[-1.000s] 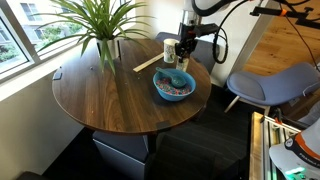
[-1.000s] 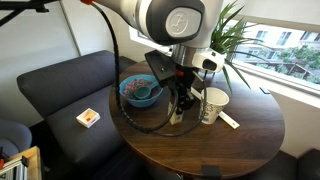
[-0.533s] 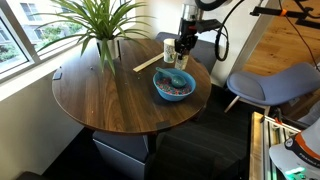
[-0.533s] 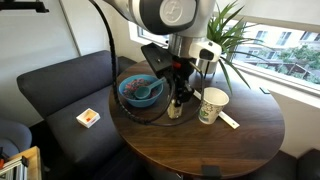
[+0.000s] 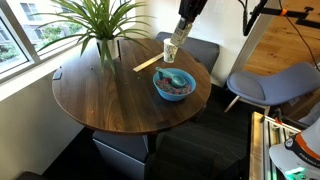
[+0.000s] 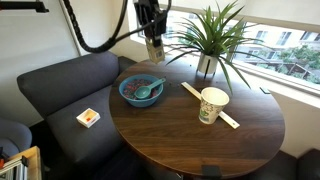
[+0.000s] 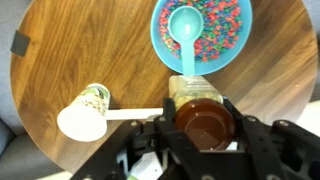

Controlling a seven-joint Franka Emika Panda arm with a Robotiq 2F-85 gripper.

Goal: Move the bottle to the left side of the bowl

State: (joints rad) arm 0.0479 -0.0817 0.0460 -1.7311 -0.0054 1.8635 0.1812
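I need to use my gripper to set the small yellowish bottle on the bare wood at the blue bowl's window side (image 5: 125, 100).
My gripper (image 7: 205, 128) is shut on a small clear bottle (image 7: 203, 108) with a brown lid and yellowish contents. It holds the bottle high above the round wooden table (image 5: 110, 95), as both exterior views show (image 5: 186, 21) (image 6: 155, 50). The blue bowl (image 7: 160, 42) holds coloured bits and a light teal spoon (image 7: 186, 28). It stands on the table just beyond the bottle in the wrist view, and it also shows in both exterior views (image 5: 174, 86) (image 6: 139, 91). A cream-white paper cup (image 6: 212, 104) (image 7: 84, 112) with a greenish mark stands apart from the bowl.
A flat wooden stick (image 6: 191, 92) (image 5: 148, 63) lies beside the cup. A potted plant (image 5: 100, 35) (image 6: 207, 45) stands at the table's window side. A dark sofa (image 6: 55, 90) and a grey chair (image 5: 268, 85) flank the table.
The gripper has risen well above the table with the bottle in it, from just beside the bowl. The bowl, cup and stick have not moved.
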